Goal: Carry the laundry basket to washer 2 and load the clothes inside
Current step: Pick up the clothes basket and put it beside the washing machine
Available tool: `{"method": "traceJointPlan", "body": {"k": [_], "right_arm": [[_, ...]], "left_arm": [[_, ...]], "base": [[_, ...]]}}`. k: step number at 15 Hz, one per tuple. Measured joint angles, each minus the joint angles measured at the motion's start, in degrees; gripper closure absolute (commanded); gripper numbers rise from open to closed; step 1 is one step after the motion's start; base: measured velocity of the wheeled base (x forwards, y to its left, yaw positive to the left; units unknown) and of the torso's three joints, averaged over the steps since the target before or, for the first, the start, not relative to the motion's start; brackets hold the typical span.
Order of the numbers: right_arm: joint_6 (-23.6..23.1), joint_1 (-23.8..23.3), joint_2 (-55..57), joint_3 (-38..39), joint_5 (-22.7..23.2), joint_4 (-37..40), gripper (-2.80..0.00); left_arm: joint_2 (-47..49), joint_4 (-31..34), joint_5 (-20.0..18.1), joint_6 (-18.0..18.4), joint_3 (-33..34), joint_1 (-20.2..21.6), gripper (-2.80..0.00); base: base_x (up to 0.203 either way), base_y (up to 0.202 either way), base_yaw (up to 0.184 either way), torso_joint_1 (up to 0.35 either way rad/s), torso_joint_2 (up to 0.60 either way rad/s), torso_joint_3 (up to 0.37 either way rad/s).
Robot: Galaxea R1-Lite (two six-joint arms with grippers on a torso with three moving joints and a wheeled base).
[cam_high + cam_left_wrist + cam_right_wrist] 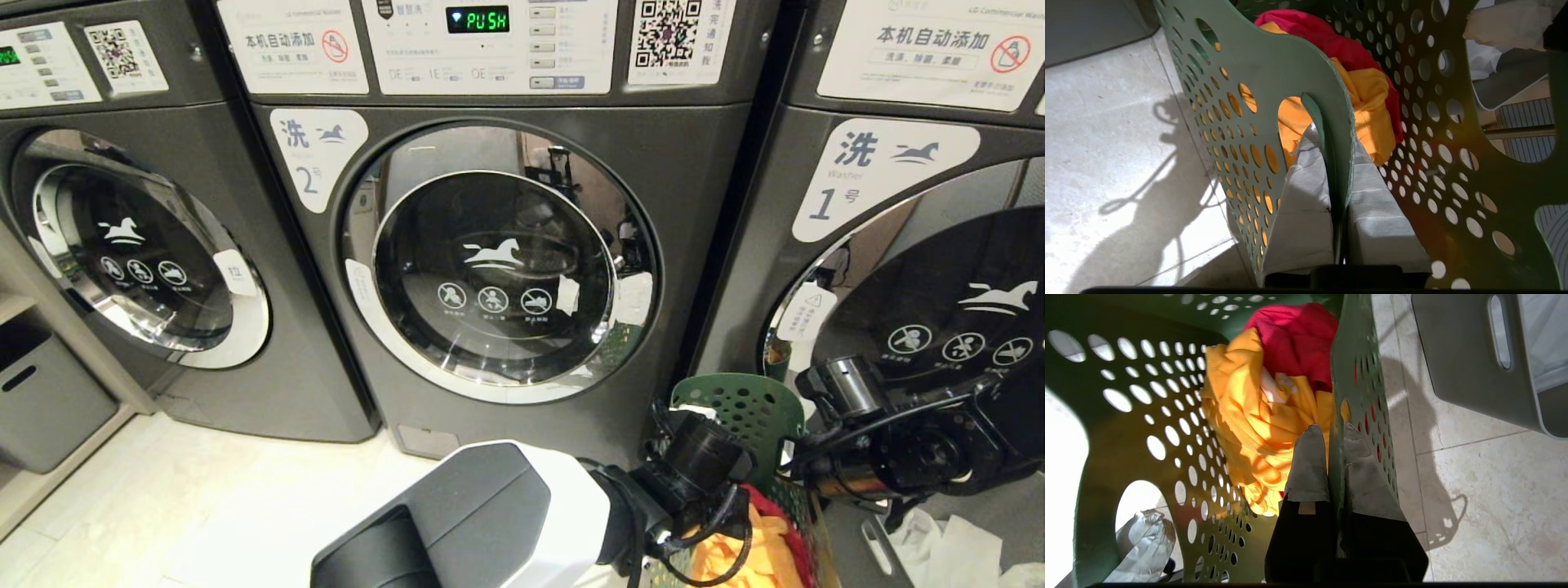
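Note:
The laundry basket will go down on the pale floor before the gap (pixel 707 529) between the washers. My left gripper will put it there.
Washer 2 (pixel 498 269) fills the middle of the head view, its round glass door closed and its label (pixel 314 159) at upper left. The dark green laundry basket (pixel 747 412) is low at the right, before the gap between washer 2 and washer 1. My left gripper (pixel 1336 141) is shut on one perforated wall of the basket (pixel 1274 61), by a handle cut-out. On the opposite wall of the basket (pixel 1126 457) my right gripper (pixel 1332 430) is shut too. The clothes lie inside: a yellow garment (pixel 1249 416) and a red one (pixel 1294 339).
Washer 1 (pixel 857 175) stands at the right and another machine (pixel 139 253) at the left. A plain grey bin (pixel 1470 363) holding white material (pixel 939 547) sits on the floor right of the basket. Another grey bin (pixel 49 408) sits under a shelf, far left. Pale tiled floor (pixel 204 506) lies before the machines.

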Motion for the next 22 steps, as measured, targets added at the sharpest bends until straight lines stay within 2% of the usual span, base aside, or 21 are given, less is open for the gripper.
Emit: {"method": "traceJointPlan", "body": {"k": [11, 22], "right_arm": [[-0.18, -1.46, 1.98, 3.67, -0.07, -3.63, 0.0], [-0.33, -2.53, 3.24, 3.64, -0.09, -4.83, 0.0]], "left_arm": [[0.76, 0.59, -0.22, 0.01, -0.28, -2.19, 0.0], [1.58, -0.17, -0.08, 0.04, -0.28, -2.39, 0.0]], "base": [[0.0, 0.0, 0.0, 0.004, 0.0, -0.197], [0.0, 0.0, 0.0, 0.001, 0.01, -0.153]]}}
